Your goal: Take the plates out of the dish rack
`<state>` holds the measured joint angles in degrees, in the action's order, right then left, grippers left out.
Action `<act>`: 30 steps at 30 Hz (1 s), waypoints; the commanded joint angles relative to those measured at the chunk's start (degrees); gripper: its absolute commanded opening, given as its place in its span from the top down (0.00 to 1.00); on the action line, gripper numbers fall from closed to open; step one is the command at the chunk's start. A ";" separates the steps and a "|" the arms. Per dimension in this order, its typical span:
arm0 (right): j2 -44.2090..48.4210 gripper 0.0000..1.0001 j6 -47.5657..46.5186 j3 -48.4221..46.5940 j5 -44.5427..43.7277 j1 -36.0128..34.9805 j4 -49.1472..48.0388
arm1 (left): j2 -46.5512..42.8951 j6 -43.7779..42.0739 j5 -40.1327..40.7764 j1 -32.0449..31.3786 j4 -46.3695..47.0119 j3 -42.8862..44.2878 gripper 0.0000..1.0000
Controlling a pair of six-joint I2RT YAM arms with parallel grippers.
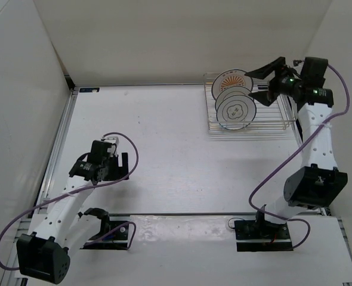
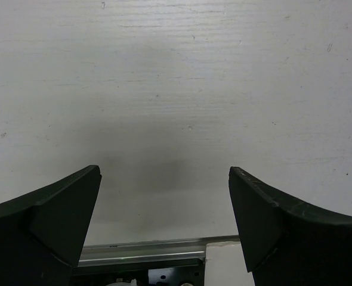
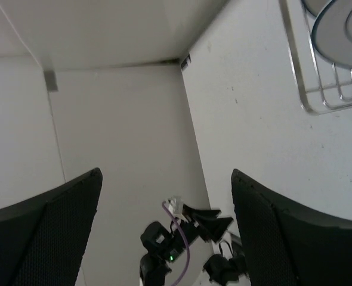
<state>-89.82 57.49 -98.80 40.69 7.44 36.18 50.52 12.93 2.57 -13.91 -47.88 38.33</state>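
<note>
Next, my right gripper goes to the upper edge [image 1: 249,99] of the black-ringed plate in front and closes there, because the front plate comes out first.
The silvery wire dish rack [image 1: 270,126] stands at the table's far right. Three white plates stand upright in it: one with an orange sunburst [image 1: 232,78] at the back, a black-ringed plate [image 1: 234,92] in the middle, mostly covered, and a black-ringed plate [image 1: 235,111] in front. My right gripper [image 1: 261,83] is open and empty, hovering just right of the plates' upper edges. In the right wrist view [image 3: 167,176] a rack corner [image 3: 319,101] and a plate edge [image 3: 343,27] show at the upper right. My left gripper [image 1: 119,156] is open and empty over bare table [image 2: 164,173].
White walls enclose the table at the back, left and right. A metal rail [image 1: 59,137] runs along the table's left edge. A metal strip [image 2: 146,250] at the near edge shows below the left fingers. Purple cables trail from both arms.
</note>
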 commanded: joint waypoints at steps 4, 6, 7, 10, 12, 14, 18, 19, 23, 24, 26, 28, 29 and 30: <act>5.11 0.10 20.34 19.37 7.81 6.53 -41.49 | 5.54 -0.62 -1.42 -0.24 2.35 5.00 0.00; 3.00 0.10 7.00 0.04 3.28 5.04 -14.76 | 6.43 -1.24 -1.69 -0.15 1.74 7.64 0.00; -0.58 0.10 -12.91 -9.82 -3.62 3.82 1.53 | 7.39 -1.59 -1.78 -0.15 1.39 8.34 0.00; -3.60 0.10 -24.25 -21.47 -20.80 2.84 23.62 | 8.45 -2.82 -1.17 -0.15 -0.01 10.71 0.00; -2.65 0.10 -28.92 -19.42 -20.22 2.84 19.30 | 8.63 -2.91 -0.81 -0.15 -0.20 11.16 0.00; 3.49 0.10 -17.63 -3.12 -21.95 3.01 -3.25 | 8.89 -2.91 -0.90 -0.15 -0.99 11.77 0.00; 14.66 0.10 4.30 33.30 -27.70 6.35 -43.26 | 9.33 -2.82 -1.07 -0.24 -0.90 12.04 0.00; 13.72 0.12 8.82 34.98 -28.64 6.27 -49.05 | 9.24 -2.91 -1.07 -0.15 -0.64 11.77 0.00; -5.90 0.10 5.53 3.57 -21.45 3.21 -12.89 | 8.98 -3.26 -0.63 -0.32 -0.72 11.51 0.00; -7.63 0.10 5.09 0.49 -20.92 2.58 -11.07 | 8.98 -3.26 -0.63 -0.33 -0.64 11.51 0.00; -10.27 0.10 5.69 -4.18 -22.22 1.09 -9.03 | 8.89 -3.26 -0.46 -0.15 -0.73 11.51 0.00; -11.07 0.10 7.98 -4.64 -27.49 0.30 -9.73 | 8.72 -3.35 -0.37 -0.15 -0.55 11.33 0.00; -11.95 0.12 9.03 -5.51 -29.07 0.03 -8.34 | 8.72 -3.35 -0.20 -0.15 -0.64 11.33 0.00; -13.35 0.17 12.43 -5.96 -31.70 -0.06 -5.19 | 8.72 -3.35 -0.02 -0.15 -0.73 11.33 0.00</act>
<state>-103.37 64.16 -100.55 14.79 7.90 24.27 60.16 10.09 2.11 -13.91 -48.47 48.49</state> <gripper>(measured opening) 0.864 0.990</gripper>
